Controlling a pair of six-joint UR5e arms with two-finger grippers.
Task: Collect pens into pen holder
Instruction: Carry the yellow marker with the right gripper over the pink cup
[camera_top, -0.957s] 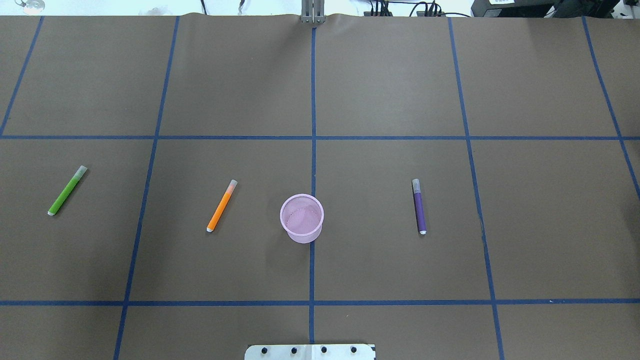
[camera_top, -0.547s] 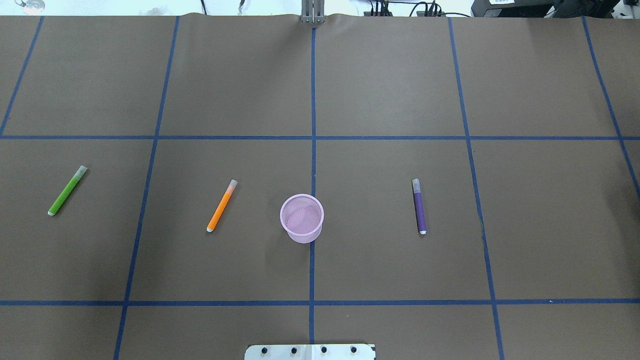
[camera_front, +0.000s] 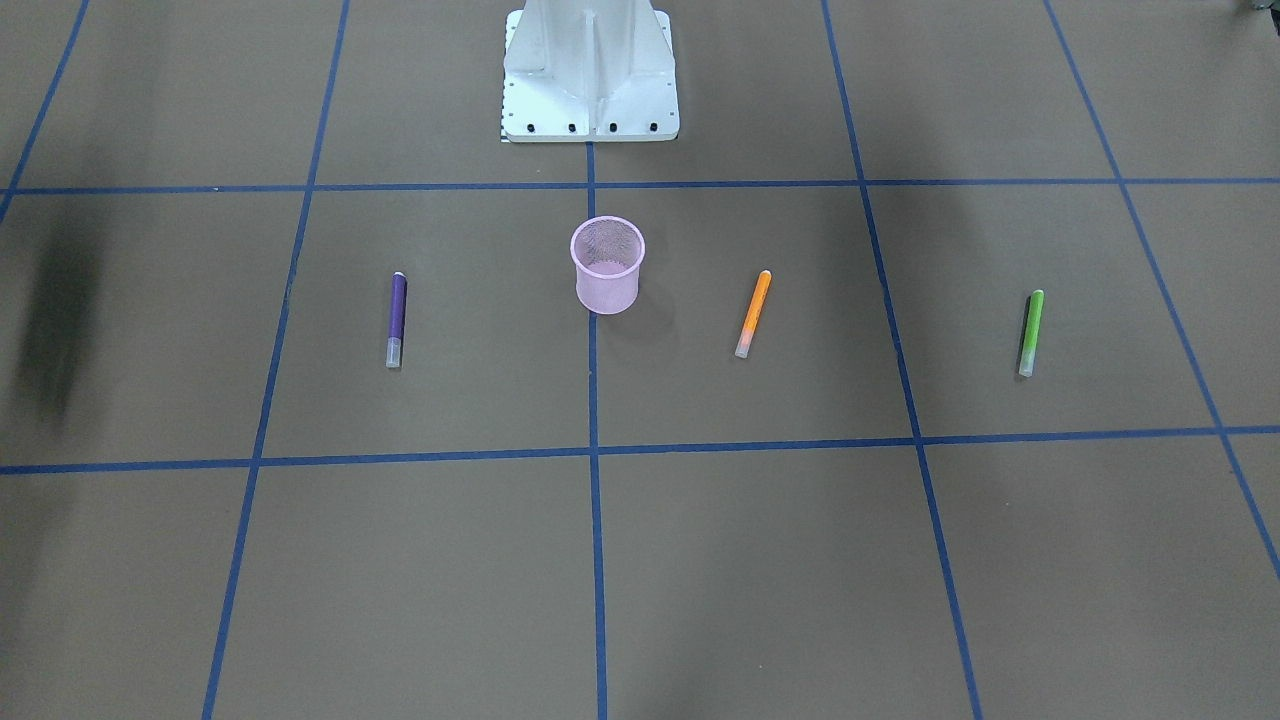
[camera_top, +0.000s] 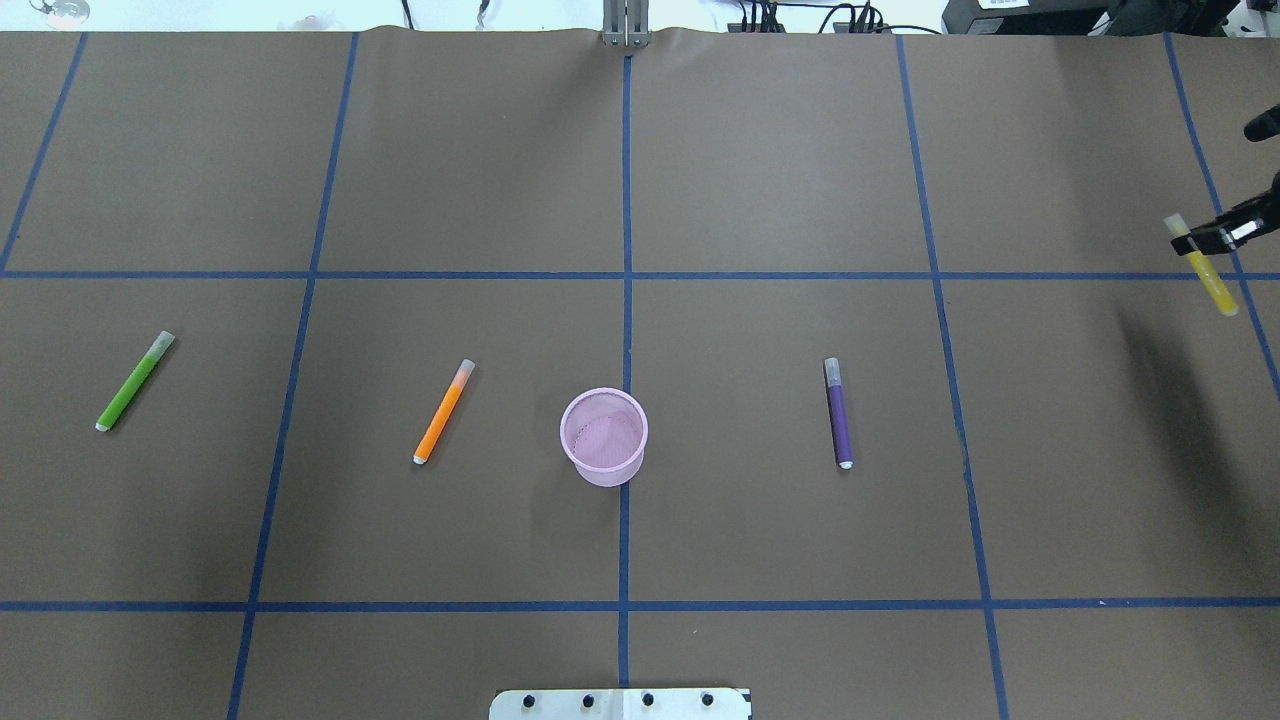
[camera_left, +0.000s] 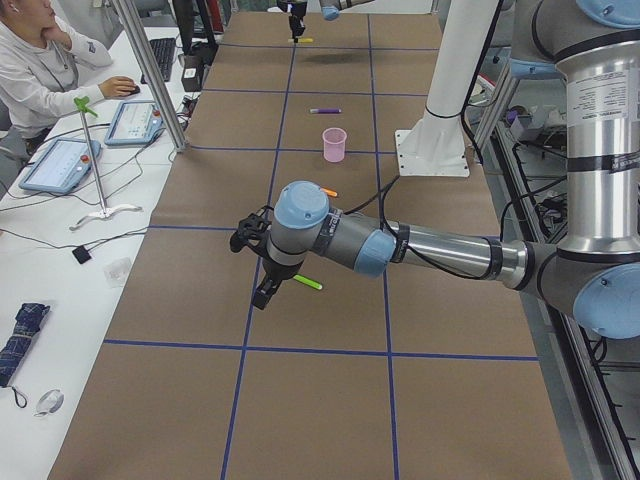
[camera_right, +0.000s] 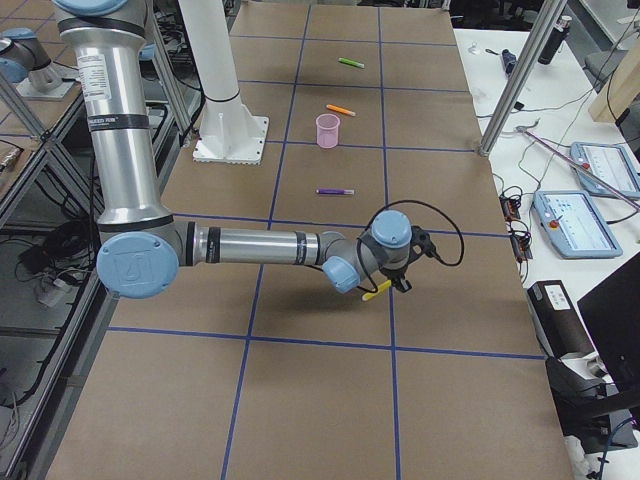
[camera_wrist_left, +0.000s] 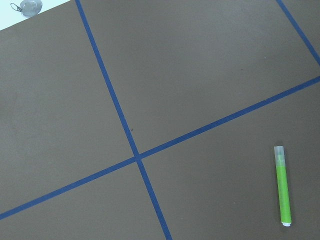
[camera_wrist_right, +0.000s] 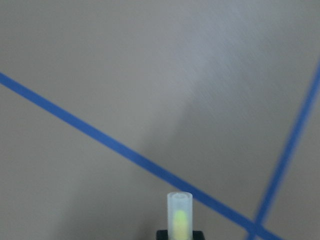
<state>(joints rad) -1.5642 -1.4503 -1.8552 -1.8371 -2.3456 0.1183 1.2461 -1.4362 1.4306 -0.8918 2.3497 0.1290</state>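
Observation:
I should release the yellow pen from my right gripper inside the empty pink mesh pen holder (camera_front: 615, 259), between the orange and purple pens.
The pink mesh pen holder (camera_top: 605, 474) stands upright and empty at the table's middle. The orange pen (camera_top: 443, 412) lies to its left, the green pen (camera_top: 133, 383) further left and the purple pen (camera_top: 838, 412) to its right. My right gripper (camera_top: 1215, 238) is at the right edge, shut on the yellow pen (camera_top: 1212, 280), which it holds by the cap end above the table. The right wrist view shows that pen's cap (camera_wrist_right: 180, 214). My left gripper (camera_left: 262, 268) hovers near the green pen (camera_wrist_left: 283, 187); I cannot tell if it is open or shut.
The robot's white base plate (camera_top: 620, 703) sits at the near edge in front of the holder. Blue tape lines (camera_top: 626, 250) divide the brown table cover. An operator (camera_left: 40, 70) sits by tablets (camera_left: 60, 165) beyond the far edge.
My right gripper has come into the overhead view at the right edge with the yellow pen in it. The holder and the three pens on the table have not moved.

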